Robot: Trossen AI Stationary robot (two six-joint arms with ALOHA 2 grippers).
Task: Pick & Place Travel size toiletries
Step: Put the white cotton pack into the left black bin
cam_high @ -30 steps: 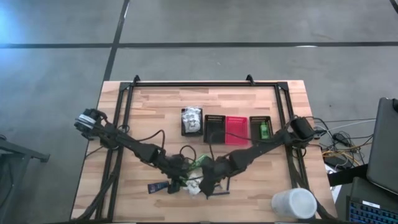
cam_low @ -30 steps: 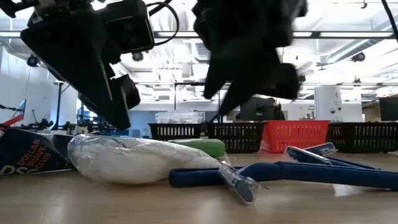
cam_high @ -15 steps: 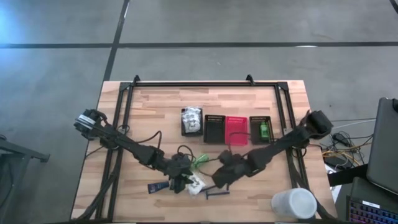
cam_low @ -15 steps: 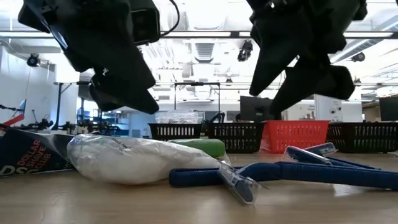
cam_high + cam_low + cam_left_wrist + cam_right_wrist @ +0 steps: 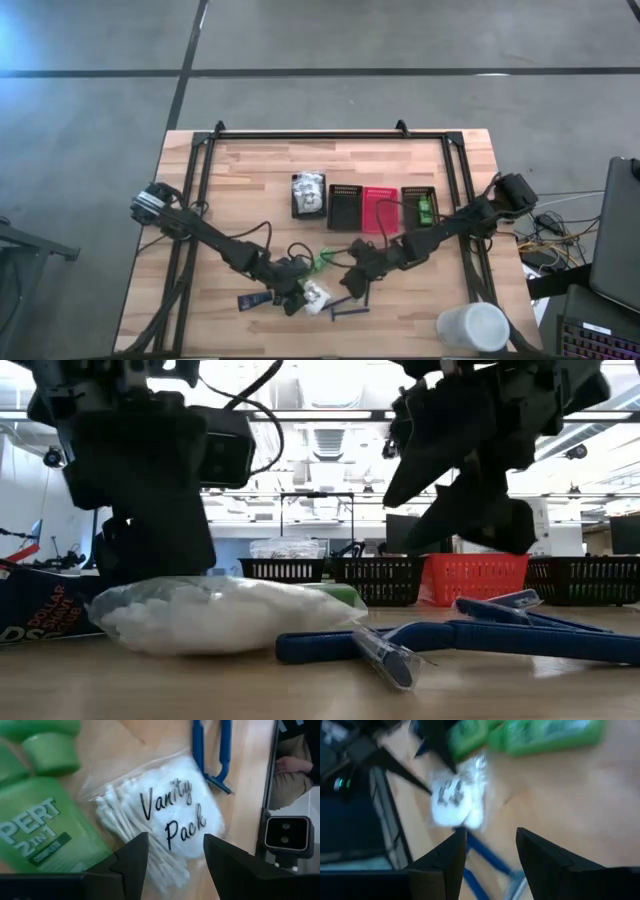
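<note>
The packet's clear top edge is beyond my left gripper's fingers. I should steady the packet with my left gripper while my right gripper pinches that top edge (image 5: 482, 770).
A white "Vanity Pack" packet (image 5: 175, 815) of cotton swabs lies on the table near its front edge (image 5: 318, 294). My left gripper (image 5: 172, 842) is open and has come down over the packet's left end (image 5: 150, 550). Beside the packet lie green bottles (image 5: 40, 835) and blue razors (image 5: 480, 635). My right gripper (image 5: 490, 840) hangs open above the table, just right of the packet and over the razors (image 5: 352, 290), and holds nothing. My left gripper comes slanting down from the table's left, its open fingers (image 5: 132, 857) astride the packet's swab end (image 5: 125, 820). In the low view the packet's top (image 5: 150, 585) looks flattened under the gripper. The packet lies on the table.
A row of mesh bins stands farther back: one with white packets (image 5: 308, 195), a black one (image 5: 345, 207), a red one (image 5: 380, 208) and one with a green bottle (image 5: 420, 205). A dark blue tube (image 5: 40, 615) lies left of the packet. A large white cup (image 5: 472, 328) stands front right.
My left gripper has sunk onto the packet and rolled about its own axis, staying open. The packet has flattened and spread a little. My right gripper has drawn away from the packet toward the table's right edge.
</note>
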